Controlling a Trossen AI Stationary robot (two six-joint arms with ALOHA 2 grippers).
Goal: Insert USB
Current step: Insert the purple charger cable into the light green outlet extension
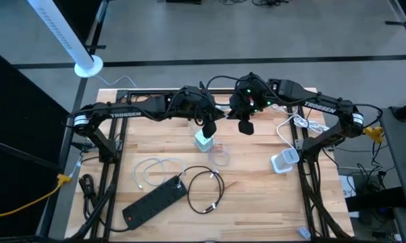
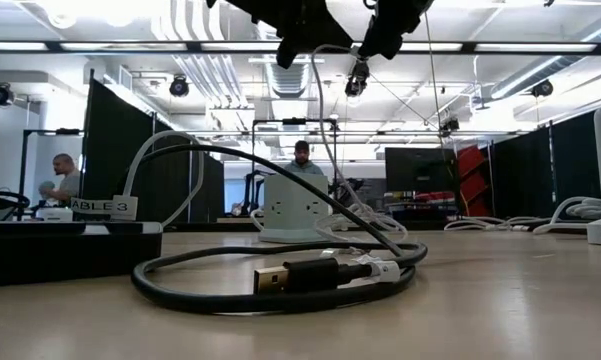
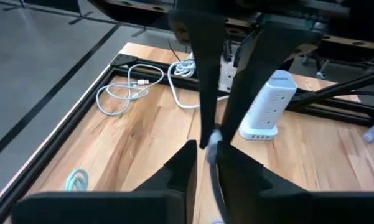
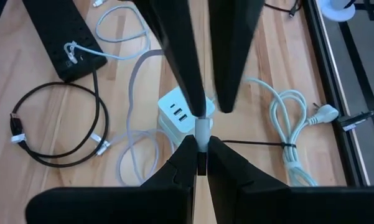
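Next, I take the cable (image 3: 215, 171) just behind the plug with my left gripper before my right gripper backs away, because my right gripper covers the tip of the plug.
A purple USB cable (image 4: 132, 118) is held up over the table's middle by both my grippers, and its slack loop (image 1: 219, 155) lies on the wood. A white charger block (image 1: 203, 140) with USB ports on its face (image 4: 177, 115) stands on the table just below my grippers. My left gripper (image 1: 208, 125) and my right gripper (image 1: 244, 125) meet tip to tip above the block, each shut on the cable's plug end. In the low view the cable (image 2: 323, 140) hangs from the grippers down to the table beside the block (image 2: 290, 210). My left gripper pinches the purple cable (image 3: 213, 139) between its two fingertips, close to the plug end, slanting down from the table's left. The cable runs slack below the fingers down to the table. My right gripper (image 4: 190, 74) pinches the cable's white plug (image 4: 202, 129) between its two fingertips, slanting down from the table's right, right against my left fingers. The plug is lifted clear, above the charger block.
A white tower power strip (image 1: 284, 162) stands at the right. A black power strip (image 1: 154, 201) and a coiled black USB cable (image 1: 206, 190) lie near the front edge. White cable bundles lie at the left (image 1: 155, 169) and far right (image 1: 300, 125). People stand in the room beyond (image 2: 65, 180).
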